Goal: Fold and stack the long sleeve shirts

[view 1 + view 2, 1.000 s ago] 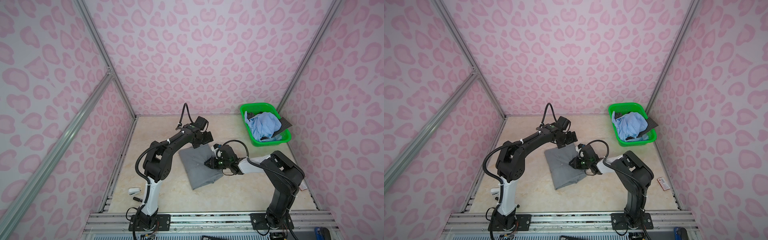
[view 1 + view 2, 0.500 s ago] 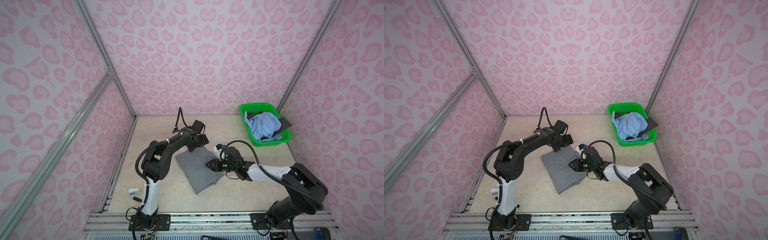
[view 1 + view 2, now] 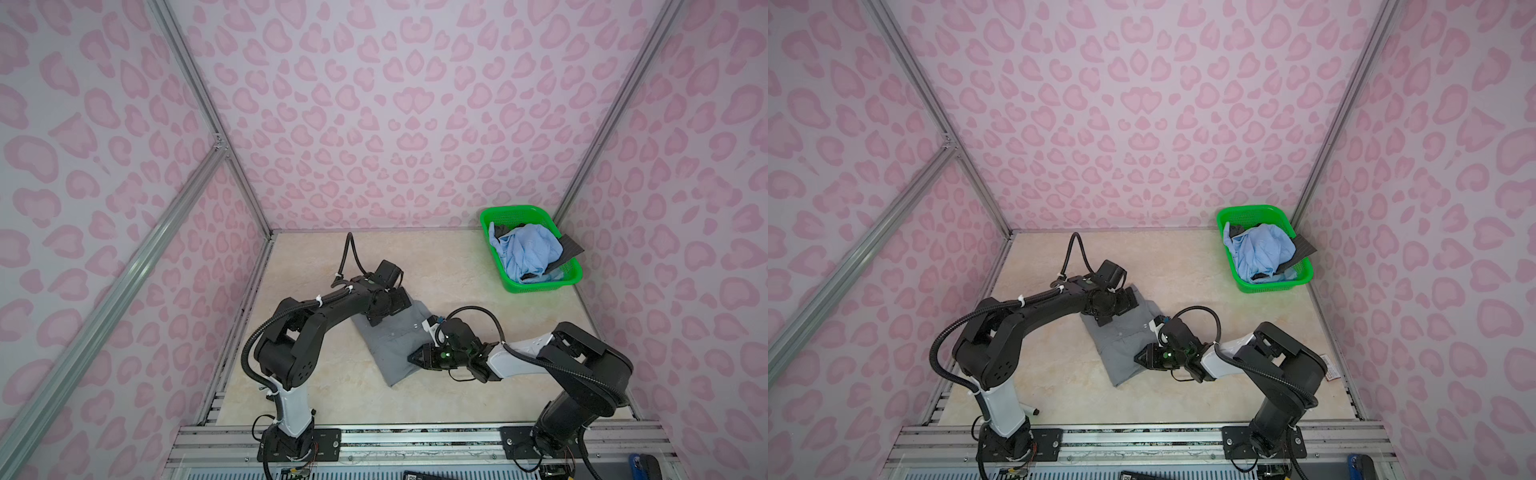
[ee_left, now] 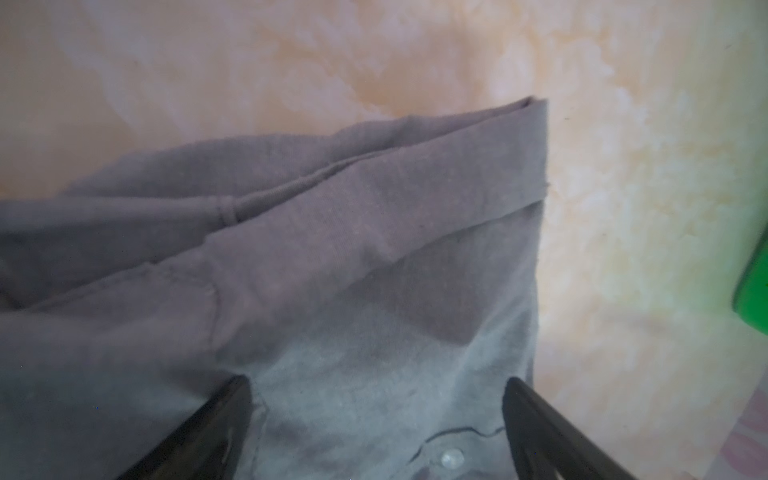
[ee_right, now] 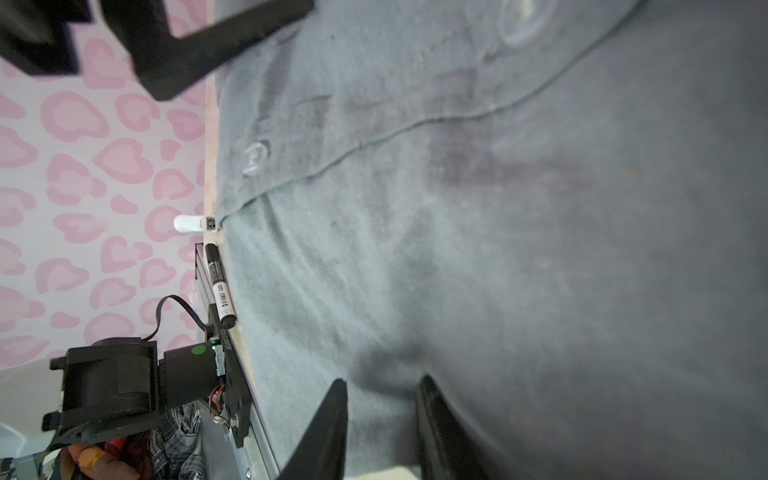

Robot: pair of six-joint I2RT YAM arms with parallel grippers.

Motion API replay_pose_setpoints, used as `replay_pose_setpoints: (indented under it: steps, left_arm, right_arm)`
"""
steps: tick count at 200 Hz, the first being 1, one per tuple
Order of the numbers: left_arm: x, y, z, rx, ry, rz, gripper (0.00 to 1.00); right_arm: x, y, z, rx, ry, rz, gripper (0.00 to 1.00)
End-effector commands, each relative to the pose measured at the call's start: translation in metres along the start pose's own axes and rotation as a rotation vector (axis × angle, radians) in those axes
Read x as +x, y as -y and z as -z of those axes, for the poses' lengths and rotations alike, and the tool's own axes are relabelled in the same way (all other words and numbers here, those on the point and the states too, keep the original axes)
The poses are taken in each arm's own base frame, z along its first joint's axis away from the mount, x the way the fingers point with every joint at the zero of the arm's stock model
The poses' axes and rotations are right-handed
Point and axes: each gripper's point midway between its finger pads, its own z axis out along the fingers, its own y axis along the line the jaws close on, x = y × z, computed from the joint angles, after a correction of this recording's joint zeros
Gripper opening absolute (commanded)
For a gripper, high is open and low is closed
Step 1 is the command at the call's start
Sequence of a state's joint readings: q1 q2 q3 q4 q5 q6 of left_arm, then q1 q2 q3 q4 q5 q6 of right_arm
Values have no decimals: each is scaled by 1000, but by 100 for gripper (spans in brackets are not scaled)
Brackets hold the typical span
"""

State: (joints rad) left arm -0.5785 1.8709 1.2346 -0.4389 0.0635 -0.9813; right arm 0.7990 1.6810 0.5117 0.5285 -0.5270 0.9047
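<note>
My right gripper is at the near end of the crooked mid-grey shirt, so next I take the shirt's side edge farther up (image 3: pixel 423 308) and turn it straight.
A folded mid-grey long sleeve shirt (image 3: pixel 386 345) (image 3: pixel 1121 345) lies mid-table, button placket up. My left gripper (image 3: pixel 390 313) (image 3: pixel 1117 309) hangs over its far corner. In the left wrist view it (image 4: pixel 376 384) is open wide, with the shirt (image 4: pixel 374 291) and a button between its fingers. My right gripper (image 3: pixel 411 358) (image 3: pixel 1138 357) lies low at the shirt's right edge. In the right wrist view its (image 5: pixel 382 380) narrow jaws straddle the cloth (image 5: pixel 498 208), which fills the gap. A light blue shirt (image 3: pixel 528 249) (image 3: pixel 1260 249) and a dark charcoal one (image 3: pixel 571 249) are bundled in the basket.
The green basket (image 3: pixel 511 210) (image 3: pixel 1246 210) stands at the back right corner. A marker pen (image 5: pixel 220 286) (image 3: pixel 1030 411) and a small white item (image 5: pixel 189 223) lie at the table's front left edge. A small packet (image 3: pixel 1331 376) lies at the right edge. Pink walls enclose three sides.
Both grippers and the grey shirt have shifted a little toward the front of the table. The right arm's elbow swung outward, then partly back.
</note>
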Motion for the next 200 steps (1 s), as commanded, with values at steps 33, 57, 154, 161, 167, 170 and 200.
replay_pose_setpoints:
  steps: [33,57,154,161,167,170,200]
  left_arm:
    - [-30,25,64,64,144,-115,97]
    - [-21,23,94,90,192,-124,97]
    - [95,-16,18,61,-1,-89,97]
    - [97,-20,15,49,-6,-91,97]
    - [97,-22,14,36,-8,-96,97]
    - [97,-24,14,32,-8,-97,97]
    - [86,-16,38,55,35,-116,97]
  right_arm:
    - [-18,-26,42,148,93,153,42]
    - [-55,-37,88,275,236,246,56]
    - [-133,11,146,414,239,198,98]
    - [-133,13,141,407,220,215,98]
    - [-133,15,137,408,209,221,98]
    - [-133,15,135,407,203,223,98]
    - [-135,12,109,321,141,254,92]
